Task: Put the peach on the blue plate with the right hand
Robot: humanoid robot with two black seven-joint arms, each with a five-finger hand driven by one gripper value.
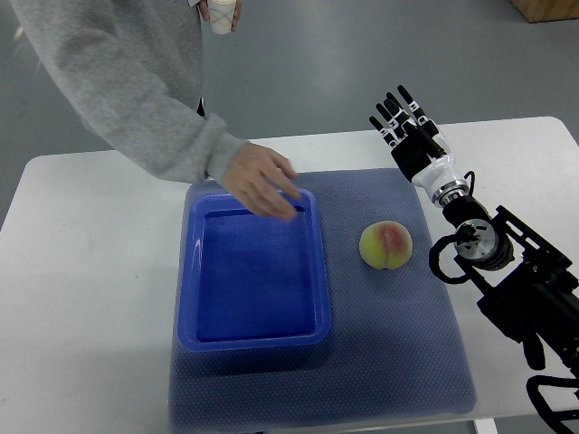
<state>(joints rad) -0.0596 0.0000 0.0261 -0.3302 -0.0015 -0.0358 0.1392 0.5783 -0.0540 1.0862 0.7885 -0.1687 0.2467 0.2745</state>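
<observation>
Next, the right gripper moves to the peach beside the blue plate and closes on the peach's far and near sides point(387, 242).
A yellow-pink peach point(388, 246) lies on the blue mat, to the right of the blue plate point(194, 280), a rectangular tray with a raised rim. The plate holds nothing. My right hand point(403, 119) is above and to the right of the peach, near the mat's far right corner, fingers spread and holding nothing. It is apart from the peach. My left arm is out of view.
A person in a grey sleeve point(127, 81) reaches in from the top left; the person's hand point(262, 181) is moving above the plate's far rim. The person's other hand holds a small cup point(222, 15) at the top edge. The blue mat point(407, 344) covers a white table point(81, 271).
</observation>
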